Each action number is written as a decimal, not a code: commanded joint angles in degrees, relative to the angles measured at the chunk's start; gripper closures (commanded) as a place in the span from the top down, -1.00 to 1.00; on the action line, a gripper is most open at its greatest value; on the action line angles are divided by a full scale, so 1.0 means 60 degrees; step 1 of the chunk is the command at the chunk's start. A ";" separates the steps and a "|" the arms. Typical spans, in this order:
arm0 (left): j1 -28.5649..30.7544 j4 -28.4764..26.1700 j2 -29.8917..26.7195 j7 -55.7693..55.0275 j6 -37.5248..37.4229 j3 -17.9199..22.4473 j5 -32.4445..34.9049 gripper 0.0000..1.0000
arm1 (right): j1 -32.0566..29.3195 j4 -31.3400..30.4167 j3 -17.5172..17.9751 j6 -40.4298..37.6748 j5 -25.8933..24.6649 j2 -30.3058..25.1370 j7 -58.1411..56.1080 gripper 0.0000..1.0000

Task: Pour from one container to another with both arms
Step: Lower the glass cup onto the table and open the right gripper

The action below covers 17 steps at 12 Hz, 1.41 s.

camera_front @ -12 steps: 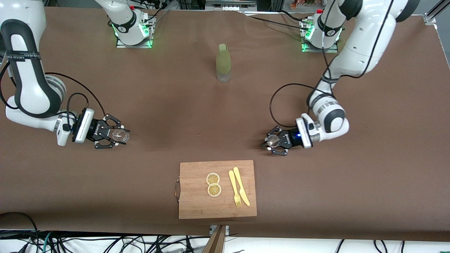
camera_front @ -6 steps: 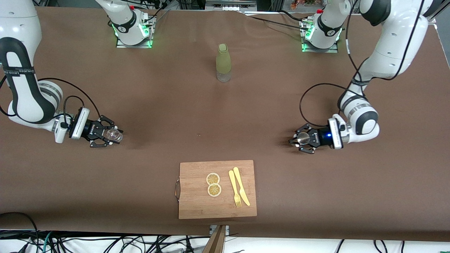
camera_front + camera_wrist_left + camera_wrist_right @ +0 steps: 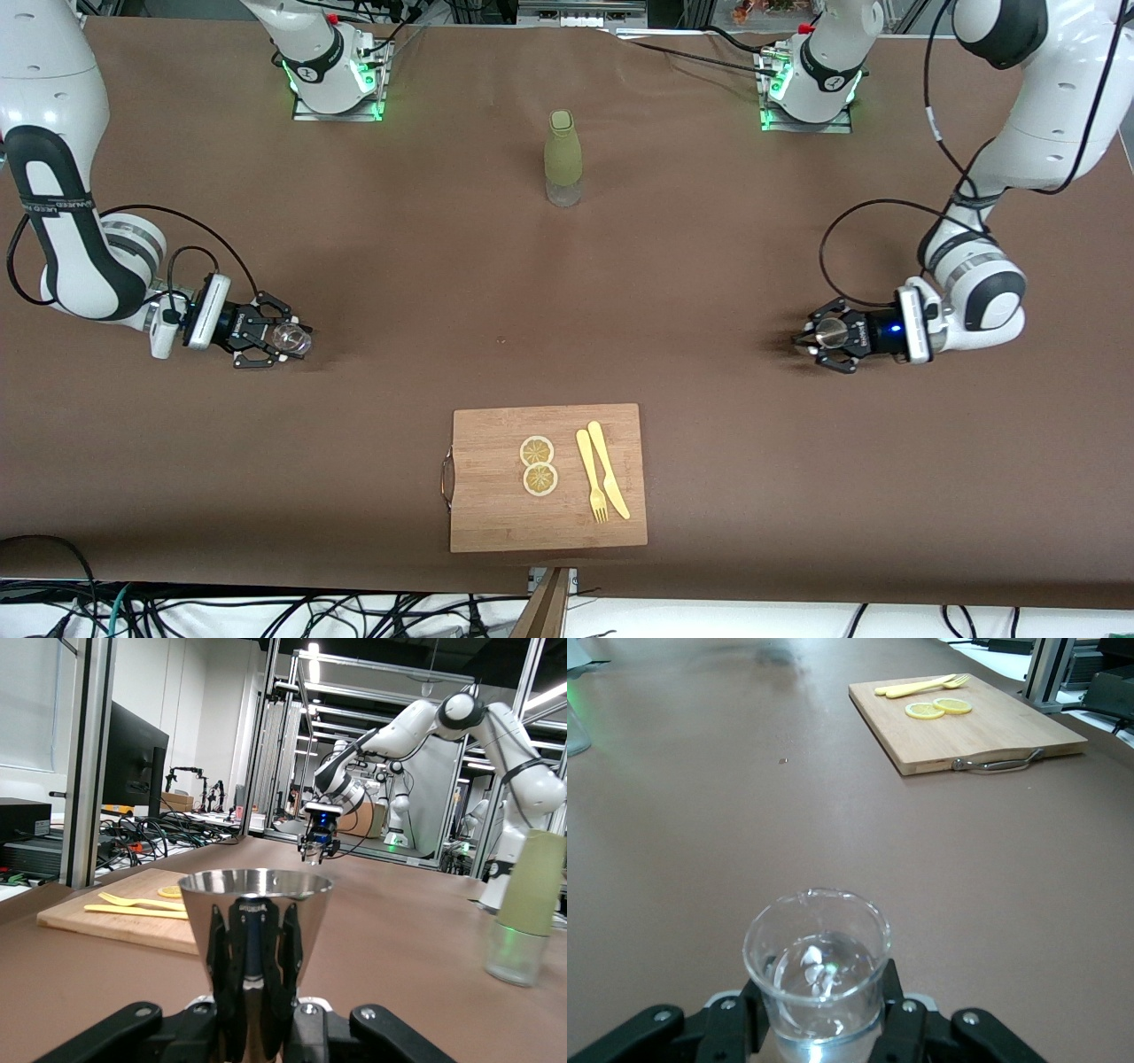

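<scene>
My left gripper is going to let go of the shiny metal cup on the bare brown table (image 3: 865, 314) under its own black cable loop.
My left gripper (image 3: 828, 335) is shut on a shiny metal cup (image 3: 831, 331), held upright and low over the brown table toward the left arm's end. The left wrist view shows the cup (image 3: 257, 930) standing between the black fingers (image 3: 217, 979). My right gripper (image 3: 282, 339) is shut on a clear glass beaker (image 3: 292, 338), low over the table toward the right arm's end. In the right wrist view the beaker (image 3: 817, 961) is upright with a little clear liquid at its bottom. The right gripper (image 3: 319, 837) also shows small in the left wrist view.
A pale green bottle (image 3: 563, 158) stands mid-table near the arms' bases. A wooden cutting board (image 3: 496, 514) lies near the front camera, carrying two lemon slices (image 3: 538, 465) and a yellow fork and knife (image 3: 602, 481).
The two arms have drawn apart. The left gripper carried the metal cup far toward the left arm's end. The right gripper shifted slightly toward its own end with the beaker.
</scene>
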 commanded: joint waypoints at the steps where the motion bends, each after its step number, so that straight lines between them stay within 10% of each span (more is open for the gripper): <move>1: 0.0423 -0.0094 -0.0129 -0.0068 -0.0658 0.0288 0.0775 -1.00 | -0.0112 0.0118 -0.0008 -0.0153 0.0616 0.0391 -0.0479 -0.27; 14: 0.1449 0.1151 0.1278 0.1660 -0.1832 0.0803 0.2097 -1.00 | -0.0112 0.0353 -0.0139 0.0008 0.0632 0.0920 -0.0479 -0.18; 17: 0.1449 0.1180 0.1453 0.1733 -0.1832 0.0803 0.2126 -1.00 | -0.0112 0.0338 -0.0154 -0.0007 0.0632 0.0905 -0.0289 1.00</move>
